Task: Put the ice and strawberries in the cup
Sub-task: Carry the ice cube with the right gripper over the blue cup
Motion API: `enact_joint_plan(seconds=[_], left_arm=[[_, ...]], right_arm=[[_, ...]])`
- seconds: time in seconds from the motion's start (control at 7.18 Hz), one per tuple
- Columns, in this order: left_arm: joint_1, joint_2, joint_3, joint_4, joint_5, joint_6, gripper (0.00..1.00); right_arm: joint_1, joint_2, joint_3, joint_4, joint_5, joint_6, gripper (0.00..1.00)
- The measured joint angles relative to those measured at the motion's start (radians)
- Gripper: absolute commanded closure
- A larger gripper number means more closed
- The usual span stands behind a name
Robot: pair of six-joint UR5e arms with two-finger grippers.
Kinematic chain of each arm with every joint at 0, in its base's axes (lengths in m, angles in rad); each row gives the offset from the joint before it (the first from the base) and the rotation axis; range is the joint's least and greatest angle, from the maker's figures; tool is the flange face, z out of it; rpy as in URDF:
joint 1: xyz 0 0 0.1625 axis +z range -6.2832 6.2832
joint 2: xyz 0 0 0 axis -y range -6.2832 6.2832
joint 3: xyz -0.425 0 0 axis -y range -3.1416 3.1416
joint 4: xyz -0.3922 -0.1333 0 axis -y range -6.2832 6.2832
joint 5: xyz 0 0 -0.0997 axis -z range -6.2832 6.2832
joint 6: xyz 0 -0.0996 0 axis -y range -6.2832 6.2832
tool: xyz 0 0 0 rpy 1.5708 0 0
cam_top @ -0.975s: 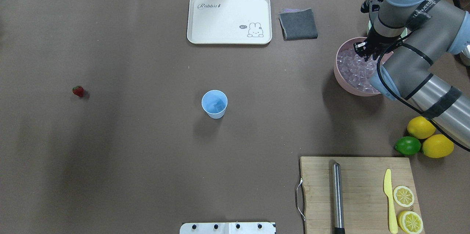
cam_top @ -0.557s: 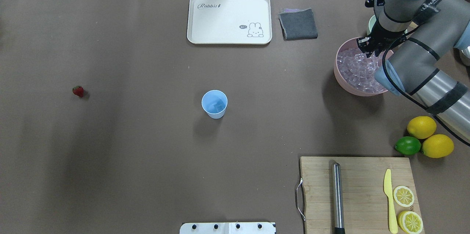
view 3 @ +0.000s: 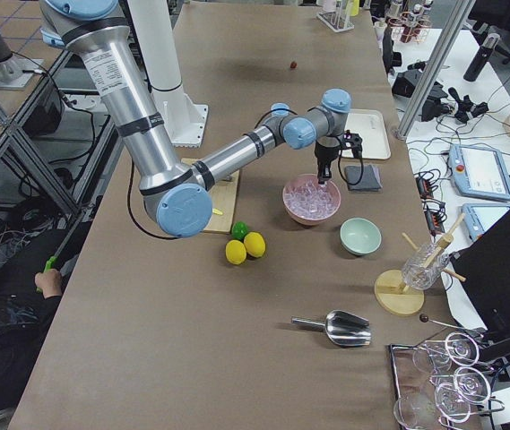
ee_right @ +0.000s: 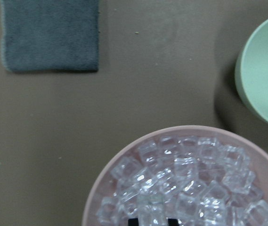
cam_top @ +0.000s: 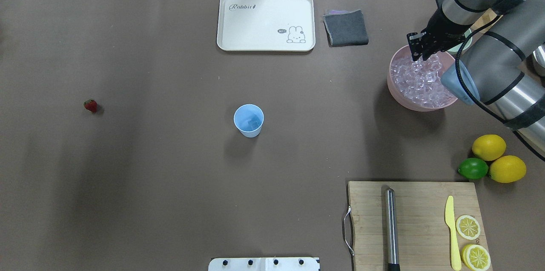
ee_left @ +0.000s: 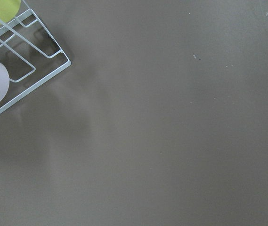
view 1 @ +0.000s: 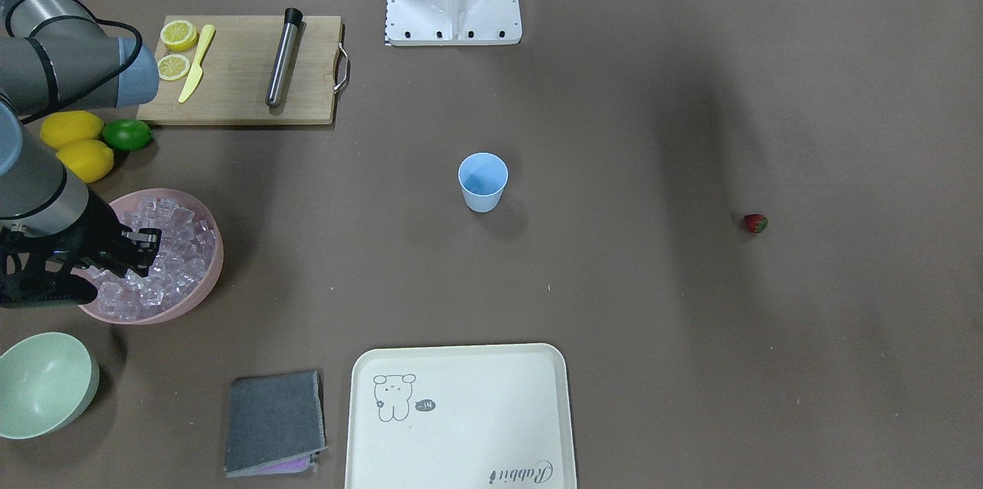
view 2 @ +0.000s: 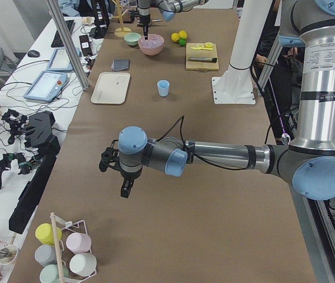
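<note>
The ice cube will go inside the pale-blue cup [view 1: 481, 177], between the cutting board and the white tray, where my right gripper needs to let go of it.
The pale-blue cup [cam_top: 248, 120] [view 1: 483, 180] stands upright mid-table, with what looks like a clear cube inside. A pile of ice [cam_top: 419, 79] [ee_right: 195, 179] fills the pink bowl [cam_top: 394, 88] at the right. My right gripper [cam_top: 419, 47] [view 1: 146, 251] hangs just above the bowl's far side. In the right wrist view one ice cube [ee_right: 150, 208] sits between its dark fingertips. The strawberry [cam_top: 90, 105] [view 1: 756, 223] lies alone far to the left. My left gripper [view 2: 124, 190] shows only in the exterior left view, low over bare table; I cannot tell whether it is open or shut.
A mint-green bowl [view 1: 42, 385] stands beside the pink bowl. A grey cloth [cam_top: 345, 27] and a white tray [cam_top: 266, 22] lie at the far edge. Two lemons and a lime [cam_top: 472, 168] sit near the cutting board [cam_top: 413, 220]. A wire cup rack [ee_left: 11, 61] is off to the side of the left wrist.
My right gripper has risen out of the ice pile and shifted toward the bowl's far rim. Cup and strawberry have not moved.
</note>
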Motion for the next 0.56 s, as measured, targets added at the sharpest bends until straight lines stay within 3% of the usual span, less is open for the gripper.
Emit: enact_joint_plan(seconds=[0.28,0.56], left_arm=[[0.0,0.001,-0.002,-0.001,0.0,0.0,0.02],[0.0,0.001,-0.003,-0.002,0.0,0.001,0.02]], right_arm=[[-0.033,0.052,0.056,0.008,0.086,0.163,1.0],[-0.135,0.145,0.068,0.028,0.09,0.393,1.0]])
